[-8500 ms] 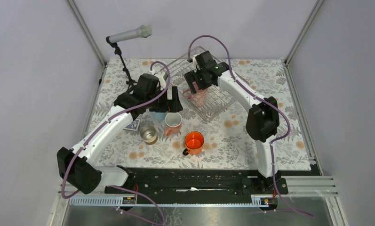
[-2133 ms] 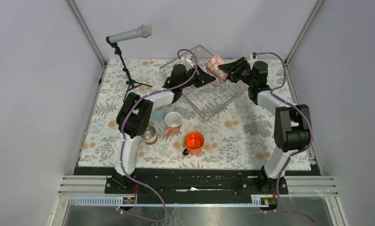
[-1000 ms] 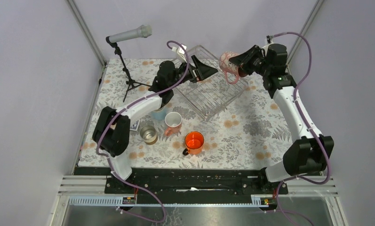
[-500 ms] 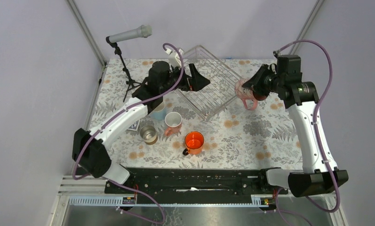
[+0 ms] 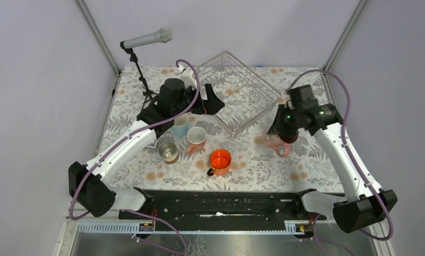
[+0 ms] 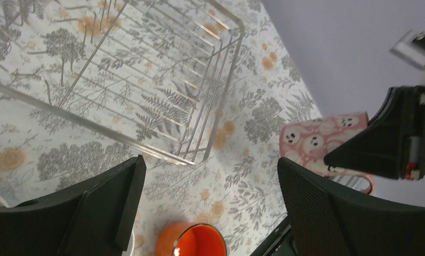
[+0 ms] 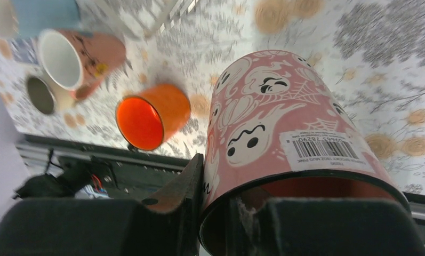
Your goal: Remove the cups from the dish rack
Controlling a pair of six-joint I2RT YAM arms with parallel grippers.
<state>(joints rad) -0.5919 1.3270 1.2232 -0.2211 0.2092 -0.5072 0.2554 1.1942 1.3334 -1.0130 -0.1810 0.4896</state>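
The robot's right gripper needs to release the opaque pink mug on the mat [image 5: 253, 159] [image 7: 234, 109] beside the orange mug, opposite the steel cup.
The wire dish rack [image 5: 237, 93] sits at the back middle of the mat, and I see no cup inside it. My right gripper [image 5: 282, 129] is shut on the rim of the opaque pink mug [image 5: 277, 144], well above the mat to the rack's near right. In the right wrist view one finger [image 7: 191, 178] presses the outside of the pink mug [image 7: 285, 133] and the other is inside it. My left gripper [image 5: 209, 101] hovers open and empty at the rack's left edge. The light blue mug [image 5: 181, 126], salmon mug [image 5: 196, 138], steel cup [image 5: 168, 152] and orange mug [image 5: 219, 160] stand on the mat.
A microphone on a small tripod [image 5: 145, 80] stands at the back left. In the left wrist view the dish rack [image 6: 146, 80] fills the upper left, with the orange mug [image 6: 194, 242] below and the pink mug [image 6: 317, 141] to the right.
My right arm has carried the pink mug from above the rack toward the near right, still well above the mat. My left arm has drawn back from over the rack.
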